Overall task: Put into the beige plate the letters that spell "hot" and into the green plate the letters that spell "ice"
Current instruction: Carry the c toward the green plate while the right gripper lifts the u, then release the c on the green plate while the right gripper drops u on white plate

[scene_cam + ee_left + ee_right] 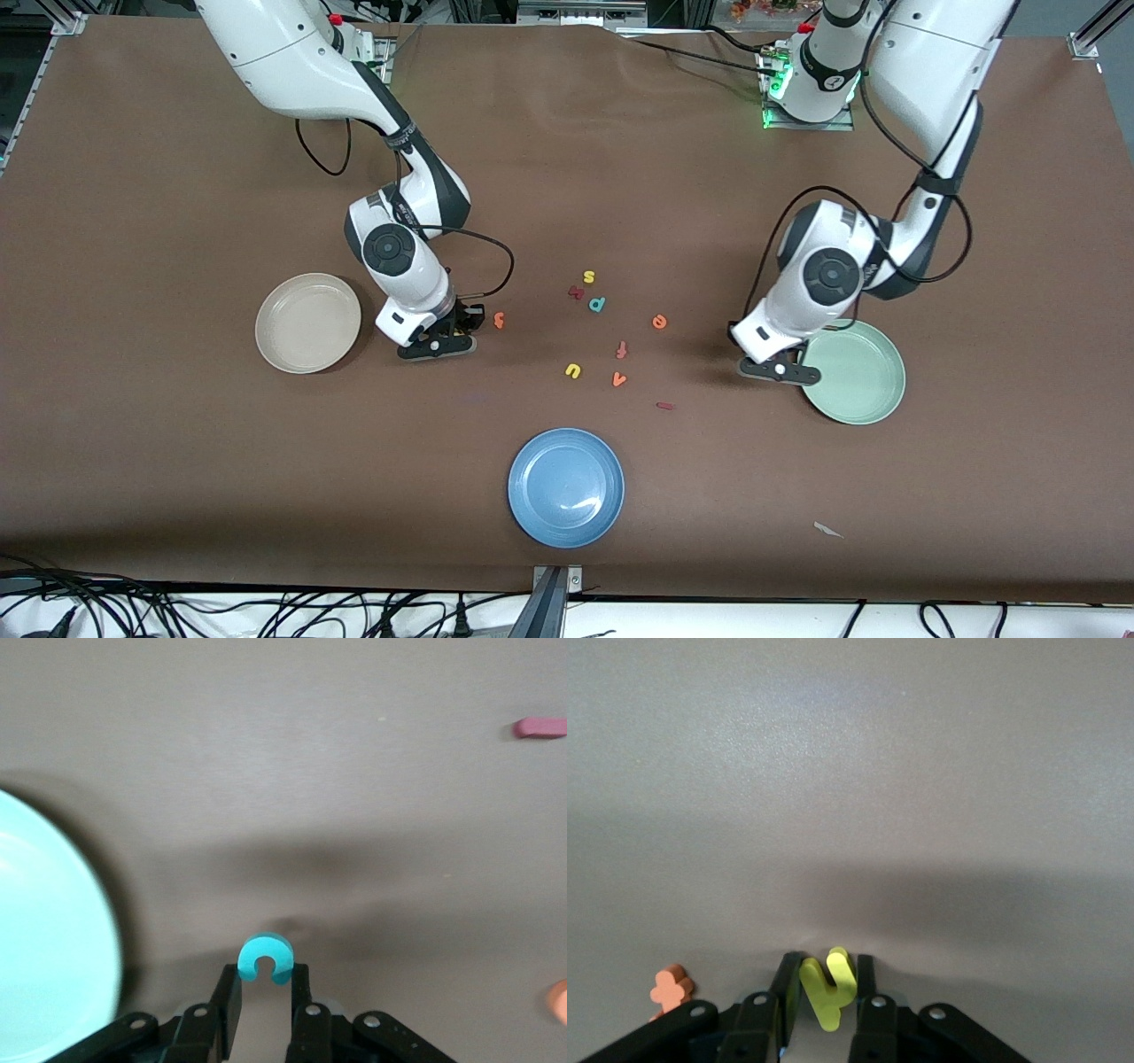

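The robot's right gripper will set the yellow h down in the beige plate's half farther from the orange t (283, 315).
My left gripper (780, 369) (265, 974) is shut on the teal c (266, 958), low over the table beside the rim of the green plate (859, 377) (44, 930). My right gripper (436, 344) (826, 969) sits low by the beige plate (307, 322), and its fingers are pressed against both sides of the yellow h (830, 986). The orange t (499, 320) (671, 989) lies just beside it. The orange e (659, 322) and the dark red i (664, 406) (540, 727) lie on the table between the arms. Both plates hold nothing.
A blue plate (566, 486) sits nearest the front camera. Loose letters lie mid-table: yellow s (588, 277), teal p (598, 304), red-orange f (622, 350), yellow u (573, 370), orange v (619, 379). A white scrap (828, 530) lies near the front edge.
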Controlling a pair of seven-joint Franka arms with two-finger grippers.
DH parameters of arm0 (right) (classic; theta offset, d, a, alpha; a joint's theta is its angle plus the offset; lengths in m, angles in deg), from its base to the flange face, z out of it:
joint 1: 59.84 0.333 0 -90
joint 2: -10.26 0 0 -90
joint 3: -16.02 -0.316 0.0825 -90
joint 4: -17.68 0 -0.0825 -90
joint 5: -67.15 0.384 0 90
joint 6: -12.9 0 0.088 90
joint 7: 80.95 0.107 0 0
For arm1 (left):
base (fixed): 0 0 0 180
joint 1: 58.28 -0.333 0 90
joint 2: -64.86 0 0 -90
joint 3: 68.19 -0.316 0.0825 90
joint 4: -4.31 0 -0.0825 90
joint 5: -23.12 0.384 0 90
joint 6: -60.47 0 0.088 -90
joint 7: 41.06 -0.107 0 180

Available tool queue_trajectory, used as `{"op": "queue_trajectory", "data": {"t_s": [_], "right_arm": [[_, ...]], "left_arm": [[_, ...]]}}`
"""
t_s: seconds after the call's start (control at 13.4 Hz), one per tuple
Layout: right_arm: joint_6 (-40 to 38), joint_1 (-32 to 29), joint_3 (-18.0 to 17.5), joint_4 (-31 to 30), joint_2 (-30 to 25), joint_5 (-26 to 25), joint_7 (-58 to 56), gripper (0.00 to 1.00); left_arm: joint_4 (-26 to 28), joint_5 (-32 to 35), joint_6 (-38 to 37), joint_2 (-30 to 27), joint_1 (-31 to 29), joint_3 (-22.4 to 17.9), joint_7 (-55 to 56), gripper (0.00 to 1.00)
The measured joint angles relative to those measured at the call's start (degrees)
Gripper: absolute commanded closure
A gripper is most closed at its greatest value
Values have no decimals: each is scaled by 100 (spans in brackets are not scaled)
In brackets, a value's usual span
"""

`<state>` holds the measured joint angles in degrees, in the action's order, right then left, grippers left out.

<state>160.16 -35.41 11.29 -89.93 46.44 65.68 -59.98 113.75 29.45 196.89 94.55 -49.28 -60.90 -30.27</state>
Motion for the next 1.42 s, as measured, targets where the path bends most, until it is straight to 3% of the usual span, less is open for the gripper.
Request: {"op": "queue_trajectory", "data": {"t_s": [0.67, 0.82, 0.97, 1.05, 1.42], "right_arm": [[-494, -8, 143, 16, -217, 0, 0, 84], [-899, -17, 369, 26, -466, 0, -136, 84], [-1387, -24, 714, 32, -751, 0, -558, 84], [-1609, -29, 936, 31, -874, 1, -836, 84], [-2113, -121, 2052, -27, -1025, 4, -2223, 84]], "left_arm": [[-3, 3, -191, -133, -1300, -40, -2238, 75], [-2, 3, -201, -132, -1533, -42, -2578, 61], [2, 160, -205, -132, -1637, -41, -2689, 15], [2, 326, -206, -133, -1645, -40, -2689, 0], [-1, 477, -206, -133, -1641, 19, -2656, 0]]}}
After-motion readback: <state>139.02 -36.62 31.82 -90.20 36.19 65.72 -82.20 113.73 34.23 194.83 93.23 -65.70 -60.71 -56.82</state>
